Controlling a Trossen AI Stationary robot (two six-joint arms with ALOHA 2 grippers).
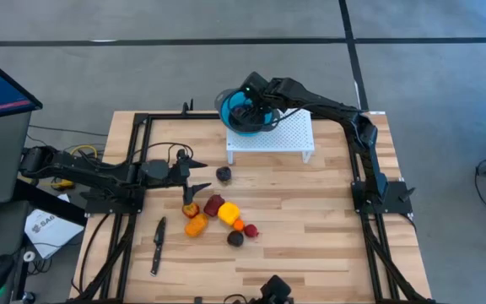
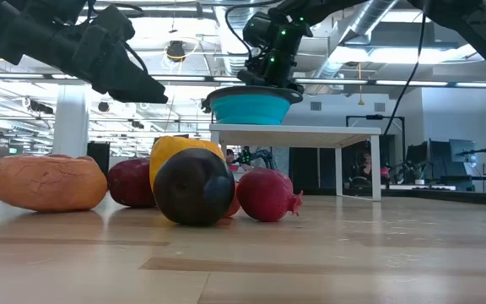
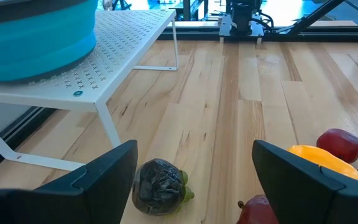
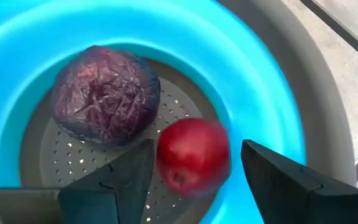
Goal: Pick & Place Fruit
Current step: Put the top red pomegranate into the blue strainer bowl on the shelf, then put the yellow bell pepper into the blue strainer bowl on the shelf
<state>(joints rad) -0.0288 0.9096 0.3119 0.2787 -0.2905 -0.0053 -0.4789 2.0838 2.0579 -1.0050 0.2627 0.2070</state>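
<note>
The robot's left gripper should next go to the yellow fruit's sides [image 1: 229, 214] [image 3: 327, 162], between the dark red fruit and the small orange fruit, and close there.
The blue bowl [image 1: 247, 111] sits on a white perforated stand [image 1: 281, 135] at the table's far side. My right gripper [image 4: 194, 180] hangs open over the bowl, pointing down. Between its fingers shows a red fruit [image 4: 194, 155] down inside the bowl, beside a dark purple one [image 4: 104, 93]. The red fruit stands apart from one finger and close to the other. My left gripper [image 1: 197, 173] is open and level above the table. A near-black fruit [image 3: 158, 186] lies on the table just beyond its fingertips. Several more fruits [image 1: 226, 215], red, yellow, orange and dark, lie clustered mid-table.
A slim black knife [image 1: 157, 245] lies on the table near the left edge, on the near side of the left arm. The stand's white legs [image 3: 107, 124] rise from the table between the left gripper and the bowl. Bare wood [image 1: 310, 219] stretches right of the fruit cluster.
</note>
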